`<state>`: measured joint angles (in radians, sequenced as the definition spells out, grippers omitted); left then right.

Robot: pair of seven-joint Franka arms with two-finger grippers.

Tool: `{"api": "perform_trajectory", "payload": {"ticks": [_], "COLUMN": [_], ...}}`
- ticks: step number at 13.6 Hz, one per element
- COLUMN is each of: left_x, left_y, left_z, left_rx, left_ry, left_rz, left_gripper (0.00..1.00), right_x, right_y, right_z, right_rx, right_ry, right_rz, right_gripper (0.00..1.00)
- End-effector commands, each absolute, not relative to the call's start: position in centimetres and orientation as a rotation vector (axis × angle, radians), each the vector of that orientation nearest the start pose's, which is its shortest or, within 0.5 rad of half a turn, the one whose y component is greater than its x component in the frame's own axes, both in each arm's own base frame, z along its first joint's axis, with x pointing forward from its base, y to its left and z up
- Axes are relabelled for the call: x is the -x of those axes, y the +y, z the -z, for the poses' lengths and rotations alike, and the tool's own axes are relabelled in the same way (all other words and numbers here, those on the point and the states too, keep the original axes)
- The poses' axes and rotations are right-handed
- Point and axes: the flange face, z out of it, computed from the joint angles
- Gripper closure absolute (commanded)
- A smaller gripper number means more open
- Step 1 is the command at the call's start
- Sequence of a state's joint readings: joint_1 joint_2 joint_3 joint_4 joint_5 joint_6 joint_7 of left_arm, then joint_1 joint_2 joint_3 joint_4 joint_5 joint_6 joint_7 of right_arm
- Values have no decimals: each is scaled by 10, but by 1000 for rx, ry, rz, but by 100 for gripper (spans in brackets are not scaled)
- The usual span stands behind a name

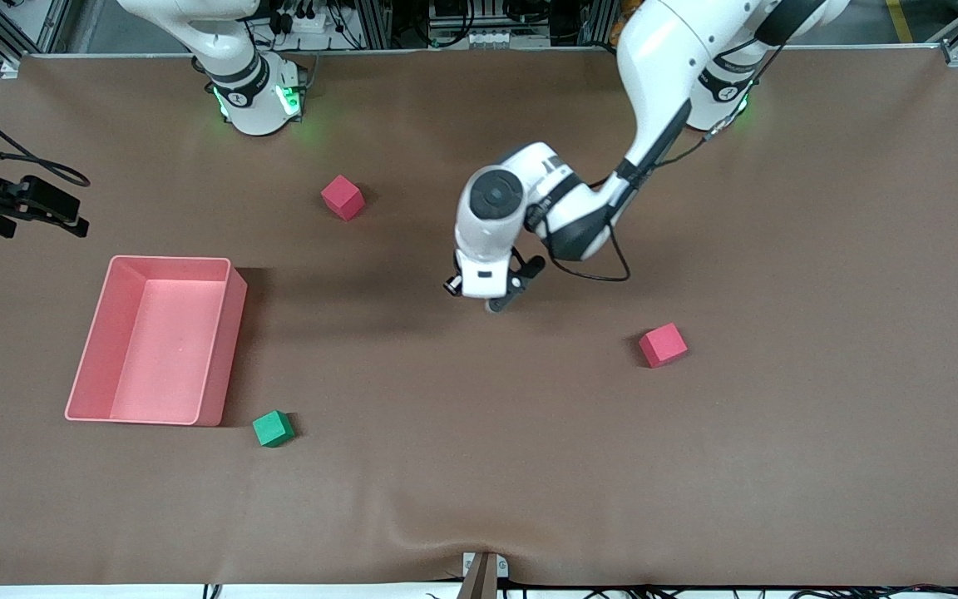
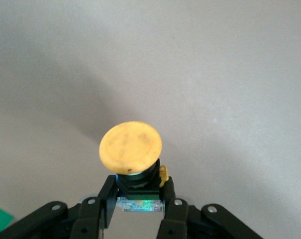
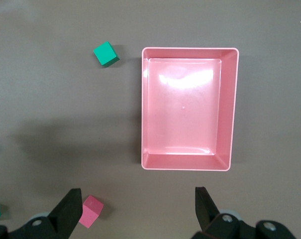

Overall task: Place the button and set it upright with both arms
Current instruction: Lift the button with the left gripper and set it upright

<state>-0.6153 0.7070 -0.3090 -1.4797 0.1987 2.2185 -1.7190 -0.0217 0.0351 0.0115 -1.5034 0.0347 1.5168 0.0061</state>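
Observation:
The button will go down from my left gripper on the brown table (image 1: pixel 458 296) between the red cubes, closer to the one by the bases.
My left gripper (image 2: pixel 139 186) is shut on the button (image 2: pixel 131 147). Its fingers clamp the black-and-blue body, and the round orange cap faces up, away from the brown table. In the front view the left gripper (image 1: pixel 497 301) hangs low over the middle of the table and the white hand hides the button. My right gripper (image 3: pixel 138 206) is wide open and empty, held high over the table beside the pink bin (image 3: pixel 189 167). It shows at the right arm's end of the front view (image 1: pixel 71 204).
A pink bin (image 1: pixel 221 349) stands toward the right arm's end. A green cube (image 1: pixel 273 428) lies beside the bin's near corner. One red cube (image 1: pixel 343 197) lies nearer the robot bases, another (image 1: pixel 663 344) toward the left arm's end.

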Motion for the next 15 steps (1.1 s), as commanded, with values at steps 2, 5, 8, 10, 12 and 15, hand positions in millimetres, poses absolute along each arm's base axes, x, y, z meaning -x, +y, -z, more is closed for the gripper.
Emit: {"api": "perform_trajectory", "payload": {"ticks": [2,5,8,10,12,15], "left_x": [-426,-394,-380,-373,-363,-358], "left_y": [-591,-612,-619,-620,-619,-617], "left_z": [-260,-224,-207,-196,-176,-156], "left_rx": [2977,2937,2924,2905,2846,2799], "left_ry": [-991,-796,-655,-562,-426,-340], "left_rz": [391,727,871,930,1020,1072], "left_gripper": [100,100,100,100,100,100], "right_x": [-565,-566,-567,-569,-572,-573], "right_y": [14,13,9,5,3,4], "right_z": [-635,-634,-633,-632,-630,-629], "right_rx": [3110,3110,3112,3112,3113,3113], "right_ry": [-2,1,11,23,28,26], "right_rz": [6,4,6,23,23,23], "right_gripper": [0,0,0,0,0,0]}}
